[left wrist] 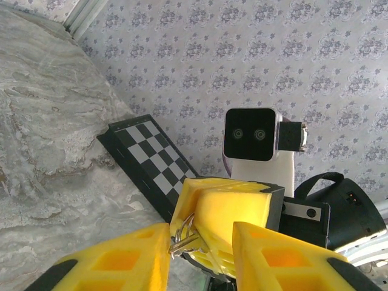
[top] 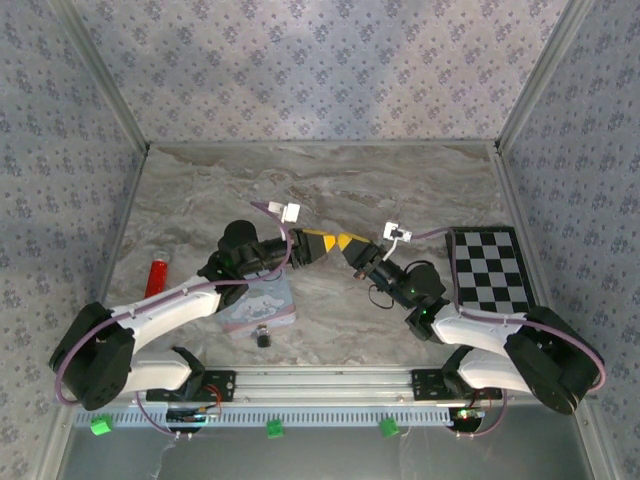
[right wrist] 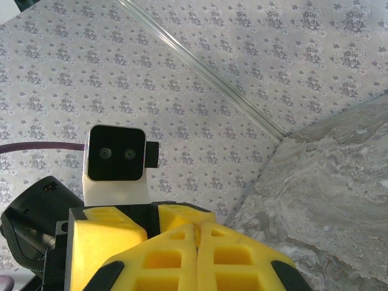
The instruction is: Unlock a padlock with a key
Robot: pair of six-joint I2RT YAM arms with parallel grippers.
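The key pokes at an angle from my right gripper's tips, so my left gripper needs to hold its end while my right gripper opens and retakes it by the ring [left wrist: 185, 225].
The padlock [top: 261, 337], a tiny dark block, lies on the table near the front edge, just below the pale-blue cartoon tin [top: 260, 305]. Both grippers are raised above the table's middle and meet tip to tip. My right gripper [top: 347, 243] is shut on a small silver key [left wrist: 182, 242] with a wire ring; the key pokes out of its yellow fingers [left wrist: 236, 206]. My left gripper [left wrist: 200, 236] is open, with one finger on each side of the right gripper's tips and the key's end against one pad. In the right wrist view, the right gripper [right wrist: 197, 229] is pressed shut.
A checkerboard [top: 490, 268] lies at the right of the table. A red tube [top: 156, 275] lies at the left beside the left arm. Patterned walls close in the back and both sides.
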